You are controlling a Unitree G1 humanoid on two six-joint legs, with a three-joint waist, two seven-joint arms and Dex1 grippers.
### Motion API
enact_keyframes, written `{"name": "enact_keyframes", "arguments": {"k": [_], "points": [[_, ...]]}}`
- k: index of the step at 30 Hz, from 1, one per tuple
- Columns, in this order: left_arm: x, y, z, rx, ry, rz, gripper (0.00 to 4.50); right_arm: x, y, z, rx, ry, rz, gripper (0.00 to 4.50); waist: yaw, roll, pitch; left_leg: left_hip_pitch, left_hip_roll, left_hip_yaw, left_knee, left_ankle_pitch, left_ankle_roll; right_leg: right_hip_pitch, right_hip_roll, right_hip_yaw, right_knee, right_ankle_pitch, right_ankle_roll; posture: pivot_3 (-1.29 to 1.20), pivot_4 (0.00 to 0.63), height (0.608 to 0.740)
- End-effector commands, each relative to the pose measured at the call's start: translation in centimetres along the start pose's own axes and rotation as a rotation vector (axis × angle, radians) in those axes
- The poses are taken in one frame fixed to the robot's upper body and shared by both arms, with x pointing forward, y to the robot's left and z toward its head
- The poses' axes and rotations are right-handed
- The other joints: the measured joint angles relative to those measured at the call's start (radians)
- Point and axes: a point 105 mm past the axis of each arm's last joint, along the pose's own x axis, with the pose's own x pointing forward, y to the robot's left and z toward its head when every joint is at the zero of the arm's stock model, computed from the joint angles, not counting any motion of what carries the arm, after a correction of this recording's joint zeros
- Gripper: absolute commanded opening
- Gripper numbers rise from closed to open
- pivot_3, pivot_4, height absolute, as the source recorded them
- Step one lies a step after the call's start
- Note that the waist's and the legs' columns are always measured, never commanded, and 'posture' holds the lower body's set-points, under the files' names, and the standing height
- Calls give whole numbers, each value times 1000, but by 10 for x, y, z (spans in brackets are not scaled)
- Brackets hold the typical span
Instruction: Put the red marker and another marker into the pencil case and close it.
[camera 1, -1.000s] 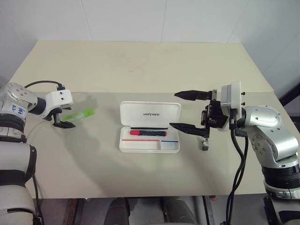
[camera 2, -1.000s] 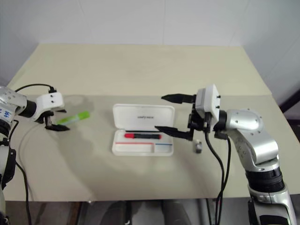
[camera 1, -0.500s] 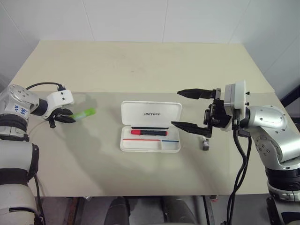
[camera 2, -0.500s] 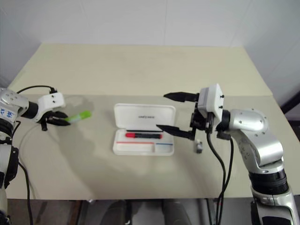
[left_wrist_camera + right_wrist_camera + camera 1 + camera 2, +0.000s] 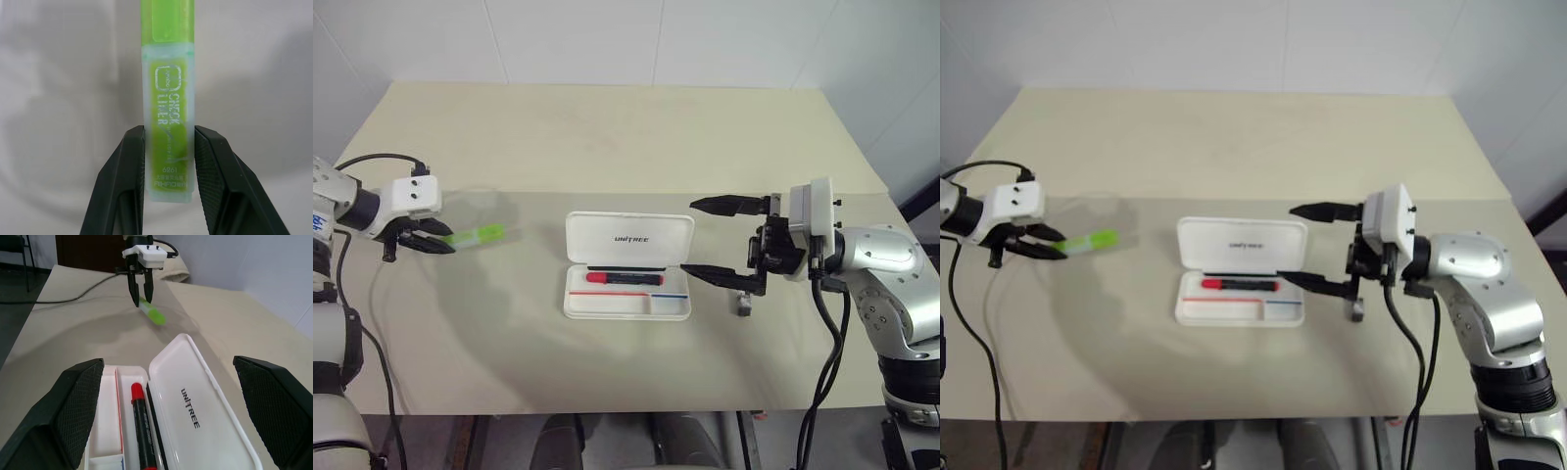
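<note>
Next, my left gripper releases the light green marker in the white pencil case's long compartment (image 5: 610, 305) next to the red marker.
The white pencil case (image 5: 597, 227) lies open at the table's middle, lid back, with the red marker (image 5: 622, 278) lying in its tray. At the far left my left gripper (image 5: 435, 245) is shut on one end of the light green marker (image 5: 480, 234) and holds it a little above the table. The left wrist view has both pads pressed against the marker's barrel (image 5: 167, 107). My right gripper (image 5: 693, 237) stands wide open just right of the case, pointing level toward it, with nothing between its fingers. From the right wrist the red marker (image 5: 142, 431) is seen beside the lid.
A small dark grey stubby object (image 5: 742, 305) lies on the table under my right gripper. A black cable (image 5: 372, 294) trails from the left wrist over the table's front edge. A white wall stands behind the table.
My left gripper has shut on the green marker and lifted it off the table, drawing back slightly to the left. The right gripper stays open, drifting slightly to the right and toward the front.
</note>
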Motion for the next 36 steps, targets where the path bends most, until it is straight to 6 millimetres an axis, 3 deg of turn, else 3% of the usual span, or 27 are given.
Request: {"name": "enact_keyframes", "arguments": {"k": [1, 7, 10, 15, 26, 36], "points": [[-8, -18, 24, 55, -91, -91, 1054, -8, 11, 5, -10, 11, 51, 4500, 0, 0, 0, 0, 0, 0, 0, 0, 0, 0, 0, 0, 0, 0, 0, 0, 150, 740], [7, -65, 69, 115, -227, -270, 1054, -14, 23, -8, -11, 70, 89, 4500, 0, 0, 0, 1, 1, -1, 1, 0, 0, 1, 0, 0, 1, 0, 0, 0, 150, 740], [21, -83, 102, 152, -299, -329, 1054, -16, 24, -14, 4, 82, 60, 4500, 0, 0, 0, 2, 0, -1, 3, 0, 0, 3, 0, 0, 2, 0, 0, 0, 150, 740], [34, -104, 125, 166, -343, -389, 1054, -22, 27, -23, 35, 108, 27, 4500, -1, 0, 0, 3, -1, -1, 3, 0, 0, 4, 0, 0, 1, 0, 1, 0, 150, 740], [81, -106, 153, 199, -356, -362, 1054, -30, 31, -32, 47, 144, -46, 4500, 3, 0, 0, 3, -1, -2, 3, 0, 0, 4, 1, 1, 0, 1, 1, 0, 150, 740], [95, -107, 158, 242, -342, -384, 1054, -31, 34, -29, 48, 150, -90, 4500, 2, 0, 0, 3, -1, -2, 3, 0, 0, 4, 1, 1, 0, 1, 1, 0, 150, 740]]}}
